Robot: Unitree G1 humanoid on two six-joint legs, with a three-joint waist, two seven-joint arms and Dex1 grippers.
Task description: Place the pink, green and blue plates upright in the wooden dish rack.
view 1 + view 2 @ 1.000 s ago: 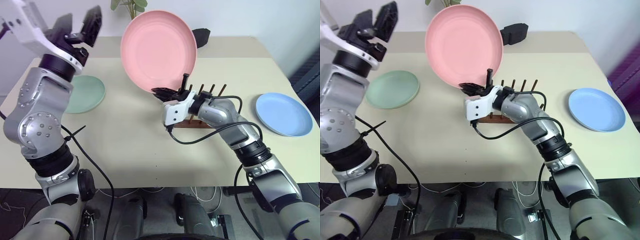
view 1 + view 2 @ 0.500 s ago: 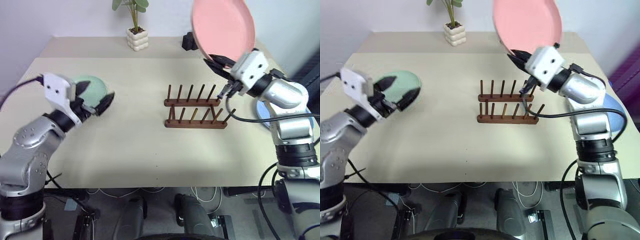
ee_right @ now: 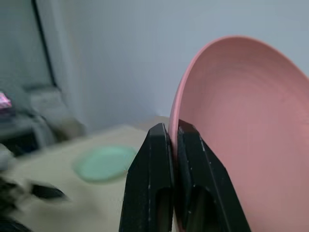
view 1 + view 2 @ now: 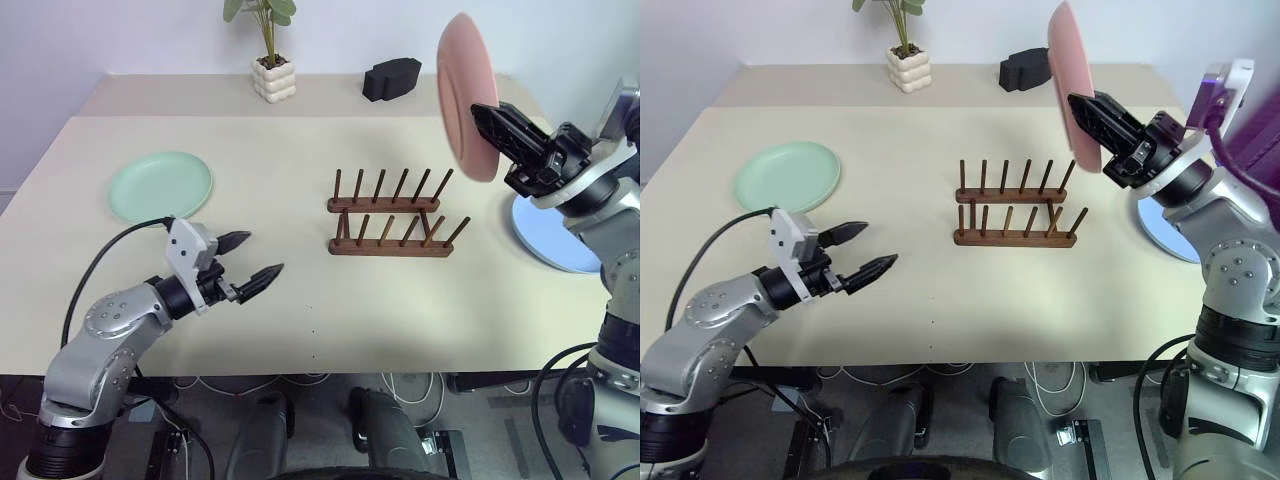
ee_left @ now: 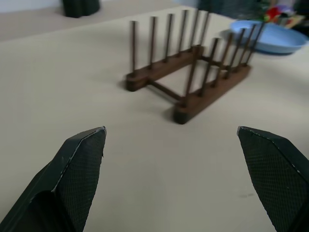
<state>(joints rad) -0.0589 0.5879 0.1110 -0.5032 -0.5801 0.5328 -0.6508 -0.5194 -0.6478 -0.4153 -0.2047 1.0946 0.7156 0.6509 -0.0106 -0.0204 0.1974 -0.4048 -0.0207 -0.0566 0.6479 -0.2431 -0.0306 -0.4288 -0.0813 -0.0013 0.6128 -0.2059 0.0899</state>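
The robot's right gripper should release the pink plate upright in the wooden dish rack's end slot [image 4: 440, 232] nearest the blue plate. The pink plate is still in the air above the rack.
My right gripper [image 4: 495, 117] is shut on the rim of the pink plate [image 4: 462, 95], held edge-on and upright in the air above the right end of the wooden dish rack [image 4: 390, 215]. The rack stands empty mid-table. The green plate [image 4: 160, 185] lies flat at the left. The blue plate [image 4: 545, 235] lies flat at the right, partly hidden behind my right arm. My left gripper [image 4: 250, 257] is open, low over the table left of the rack, pointing toward it. The left wrist view shows the rack [image 5: 190, 77] and the blue plate [image 5: 268, 38] beyond its fingers [image 5: 79, 159].
A black block [image 4: 392, 78] and a small potted plant [image 4: 273, 75] stand at the table's far edge. Bare tabletop [image 4: 300, 300] lies between my left gripper and the rack.
My right gripper swung right and rolled, turning the pink plate from face-on to edge-on. My left arm dropped from high at the left to low over the table, gripper still open.
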